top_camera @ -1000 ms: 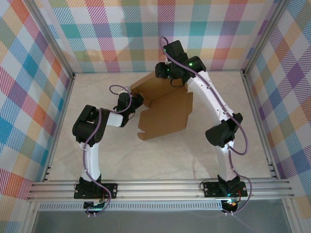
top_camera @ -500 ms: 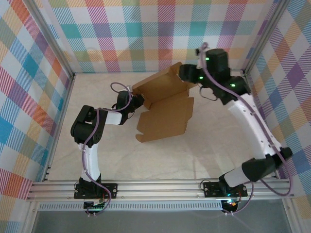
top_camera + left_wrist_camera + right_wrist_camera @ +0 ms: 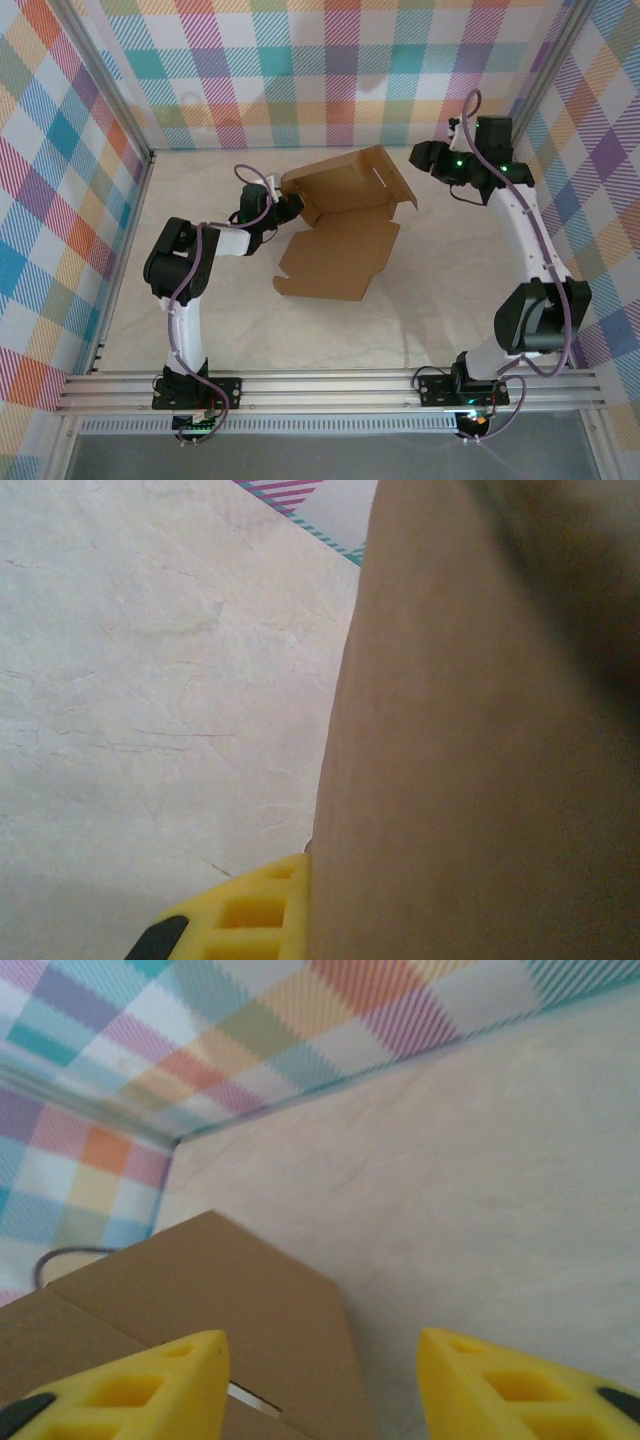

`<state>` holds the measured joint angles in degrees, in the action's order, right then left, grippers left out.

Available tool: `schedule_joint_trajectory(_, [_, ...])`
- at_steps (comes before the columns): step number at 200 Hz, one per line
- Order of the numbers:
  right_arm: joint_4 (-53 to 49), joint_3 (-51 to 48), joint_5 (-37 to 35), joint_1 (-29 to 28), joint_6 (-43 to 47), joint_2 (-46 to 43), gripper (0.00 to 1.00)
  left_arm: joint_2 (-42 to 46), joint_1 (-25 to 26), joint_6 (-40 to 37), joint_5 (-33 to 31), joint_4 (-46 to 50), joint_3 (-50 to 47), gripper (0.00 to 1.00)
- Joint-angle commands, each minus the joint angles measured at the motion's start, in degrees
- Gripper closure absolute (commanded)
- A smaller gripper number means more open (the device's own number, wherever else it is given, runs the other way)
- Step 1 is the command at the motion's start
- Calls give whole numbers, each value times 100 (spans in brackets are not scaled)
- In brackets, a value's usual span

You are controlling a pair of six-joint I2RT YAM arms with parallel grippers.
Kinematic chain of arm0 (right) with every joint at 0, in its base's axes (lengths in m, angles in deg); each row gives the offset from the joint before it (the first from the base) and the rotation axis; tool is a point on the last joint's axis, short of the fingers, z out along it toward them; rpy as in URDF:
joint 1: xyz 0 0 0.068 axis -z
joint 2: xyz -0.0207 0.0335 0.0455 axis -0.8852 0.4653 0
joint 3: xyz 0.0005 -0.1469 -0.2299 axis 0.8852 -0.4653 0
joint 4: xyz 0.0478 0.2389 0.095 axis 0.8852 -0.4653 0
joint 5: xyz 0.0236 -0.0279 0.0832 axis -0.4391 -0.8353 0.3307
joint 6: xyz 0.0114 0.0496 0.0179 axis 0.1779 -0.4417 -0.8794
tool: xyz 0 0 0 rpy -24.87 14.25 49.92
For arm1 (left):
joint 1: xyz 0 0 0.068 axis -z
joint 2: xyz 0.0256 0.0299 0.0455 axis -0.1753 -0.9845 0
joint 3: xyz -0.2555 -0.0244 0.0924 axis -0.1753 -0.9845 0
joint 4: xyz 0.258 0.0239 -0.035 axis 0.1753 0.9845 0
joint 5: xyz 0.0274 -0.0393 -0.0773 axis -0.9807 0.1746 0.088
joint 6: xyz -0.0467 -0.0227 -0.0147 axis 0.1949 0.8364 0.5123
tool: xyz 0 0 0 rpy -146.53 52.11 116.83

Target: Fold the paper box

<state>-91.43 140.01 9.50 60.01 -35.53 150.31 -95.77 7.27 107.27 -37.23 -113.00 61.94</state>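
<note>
The side flap near my open right gripper leans out from the paper box, so my right gripper needs to push the flap inward first, then pinch the flap's edge [image 3: 408, 192].
The paper box [image 3: 340, 235] is a brown cardboard sheet, half folded. Its front panel lies flat on the table and its rear panel [image 3: 352, 180] stands tilted up, a thin slot cut near its top. My left gripper [image 3: 290, 208] is shut on the box's left edge. In the left wrist view the cardboard [image 3: 480, 740] presses against a yellow finger [image 3: 250, 910]. My right gripper [image 3: 425, 155] hangs open at the back right, apart from the box. In the right wrist view its fingers [image 3: 170, 1380] stand wide apart above the box's corner [image 3: 200, 1290], with nothing between them.
Plaid walls [image 3: 300, 70] close in the pale table [image 3: 420, 300] on three sides. An aluminium rail [image 3: 330, 385] with both arm bases runs along the near edge. Bare table lies in front of the box and to its right.
My right arm has swung from above the box to the back right corner and is off the cardboard. The rear panel has leaned back and spread wider. The left gripper has kept its grip.
</note>
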Motion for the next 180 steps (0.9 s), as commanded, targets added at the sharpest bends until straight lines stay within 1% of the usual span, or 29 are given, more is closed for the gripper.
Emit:
schedule_joint_trajectory(1, [126,275,1232,-133,263,233,58,254,-40,-7,-19,98,232,100])
schedule_joint_trajectory(9, [43,278,1226,-230,430,242,61,260,-36,61,-67,267,301,100])
schedule_joint_trajectory(21, [20,233,1194,-346,589,203,62,252,-36,105,-73,389,400,100])
schedule_joint_trajectory(44, [156,67,1155,-439,575,87,65,207,-31,120,-197,728,524,100])
schedule_joint_trajectory(63, [107,-15,911,-564,659,6,69,155,-31,166,-282,980,590,100])
schedule_joint_trajectory(90, [-120,-45,624,-771,900,46,71,88,-31,294,-232,1056,691,100])
schedule_joint_trajectory(147, [-574,85,-441,-1371,1546,267,71,40,-14,329,-179,1294,807,100])
schedule_joint_trajectory(180, [-549,-103,-1119,-1495,1692,332,69,86,-5,201,-195,1440,786,100])
